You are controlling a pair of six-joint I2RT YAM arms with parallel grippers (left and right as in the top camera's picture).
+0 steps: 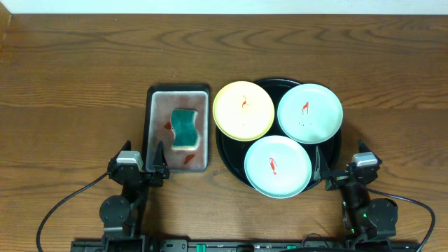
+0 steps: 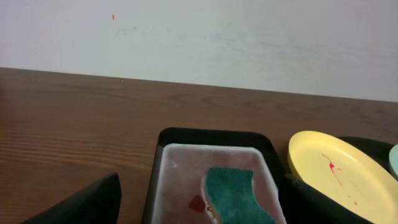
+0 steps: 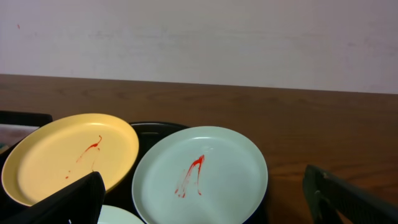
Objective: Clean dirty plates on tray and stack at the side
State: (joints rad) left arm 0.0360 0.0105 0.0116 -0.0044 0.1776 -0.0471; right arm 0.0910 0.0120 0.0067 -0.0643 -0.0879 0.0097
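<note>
Next, my left gripper will go to the teal sponge's middle (image 1: 185,128) (image 2: 232,194) in the grey tray and close there, because the plates need wiping.
Three plates lie on the round black tray (image 1: 225,155): a pale yellow plate (image 1: 243,110) at the left, a mint plate (image 1: 310,113) at the right and a second mint plate (image 1: 278,166) in front. Each has a red sauce smear. My left gripper (image 1: 148,168) is open and empty at the near end of the grey tray. My right gripper (image 1: 339,171) is open and empty at the black tray's near right rim. In the right wrist view my gripper (image 3: 204,175) faces the yellow plate (image 3: 62,155) and the right mint plate (image 3: 230,155).
A rectangular grey metal tray (image 1: 155,126) left of the black tray holds a teal sponge (image 1: 185,127) and red sauce spots. The left wrist view shows my gripper (image 2: 202,182), the sponge (image 2: 236,193) and the yellow plate (image 2: 336,171). Bare wooden table surrounds both trays.
</note>
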